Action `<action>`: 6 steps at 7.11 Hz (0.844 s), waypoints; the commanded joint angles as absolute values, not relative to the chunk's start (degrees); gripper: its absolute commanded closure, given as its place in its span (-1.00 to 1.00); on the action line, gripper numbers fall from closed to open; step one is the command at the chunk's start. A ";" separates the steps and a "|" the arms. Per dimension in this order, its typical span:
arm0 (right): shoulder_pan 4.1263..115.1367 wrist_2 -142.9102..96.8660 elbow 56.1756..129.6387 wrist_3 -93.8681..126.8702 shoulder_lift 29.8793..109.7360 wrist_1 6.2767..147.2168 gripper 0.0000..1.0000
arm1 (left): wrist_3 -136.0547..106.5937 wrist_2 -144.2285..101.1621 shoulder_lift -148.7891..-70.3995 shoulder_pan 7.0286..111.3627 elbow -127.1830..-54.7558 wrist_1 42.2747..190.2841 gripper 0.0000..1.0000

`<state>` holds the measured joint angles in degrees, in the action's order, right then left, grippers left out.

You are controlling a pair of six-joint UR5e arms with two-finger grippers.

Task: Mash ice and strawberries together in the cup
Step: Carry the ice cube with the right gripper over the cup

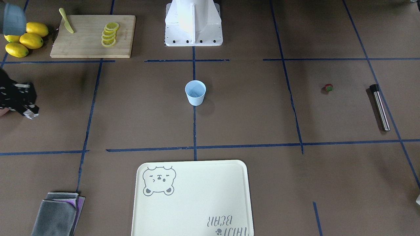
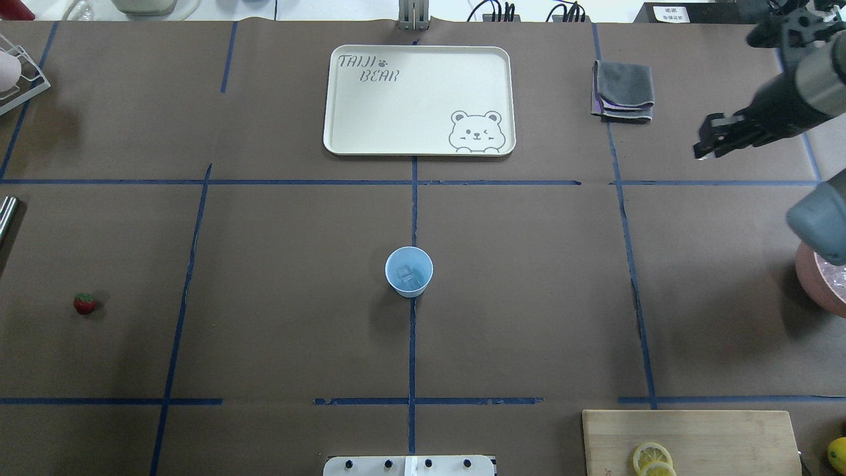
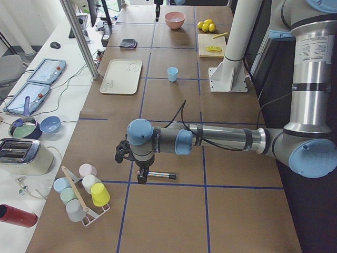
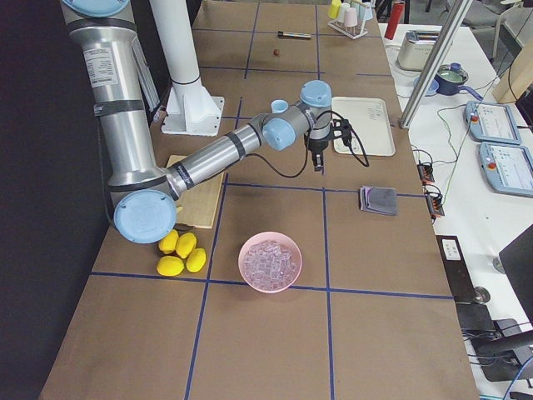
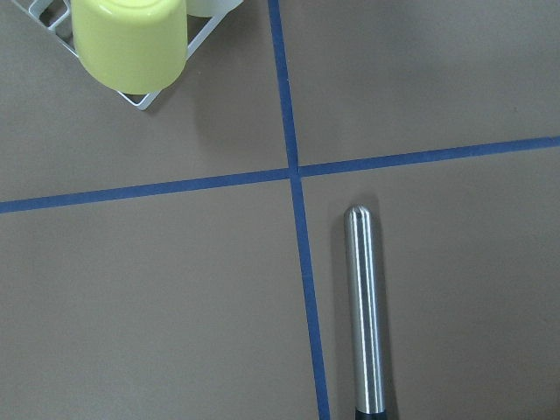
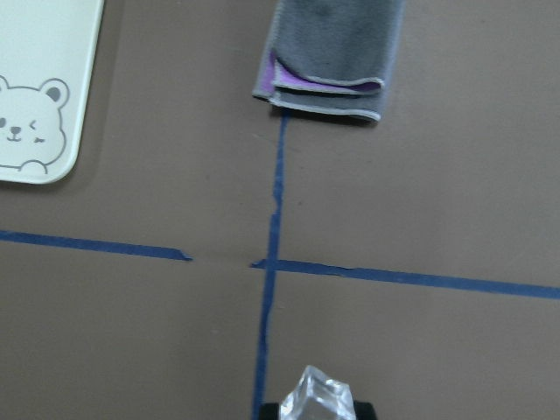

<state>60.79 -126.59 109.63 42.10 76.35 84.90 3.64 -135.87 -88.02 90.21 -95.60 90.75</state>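
Observation:
The robot's right gripper needs to release the ice cube, now hanging near the pink bowl, inside the light blue cup (image 1: 195, 94), where it will join the other clear cubes.
The light blue cup (image 2: 409, 271) stands upright at the table's middle with a few clear ice cubes (image 2: 408, 276) inside. The strawberry (image 2: 84, 303) lies alone on the table far to the robot's left. My right gripper (image 2: 708, 143) hangs above the table far right of the cup, near the grey cloth, shut on one ice cube (image 6: 322, 399). My left gripper (image 3: 142, 176) hovers over a steel muddler (image 5: 366, 306) at the table's left end. It shows only in the exterior left view, so I cannot tell whether it is open or shut.
A pink bowl (image 4: 270, 261) of ice sits at the right end by several lemons (image 1: 26, 40). A cutting board (image 1: 85, 46) holds lemon slices and a knife. A cream tray (image 2: 370, 112), a folded cloth (image 2: 622, 90) and a cup rack (image 3: 84, 192) are also here.

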 commanded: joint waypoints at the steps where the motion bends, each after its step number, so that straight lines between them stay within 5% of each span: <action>1: 50.50 -121.41 109.60 54.09 62.31 95.81 1.00 | 3.60 -135.70 -88.07 91.05 -95.45 90.88 -1.00; 3: 39.25 -111.66 107.86 66.39 50.15 102.82 1.00 | 3.60 -135.70 -88.24 90.97 -94.92 90.97 -1.00; 6: 29.21 -102.77 93.99 76.62 36.94 102.57 0.97 | 3.78 -135.70 -88.15 90.97 -94.75 90.97 -1.00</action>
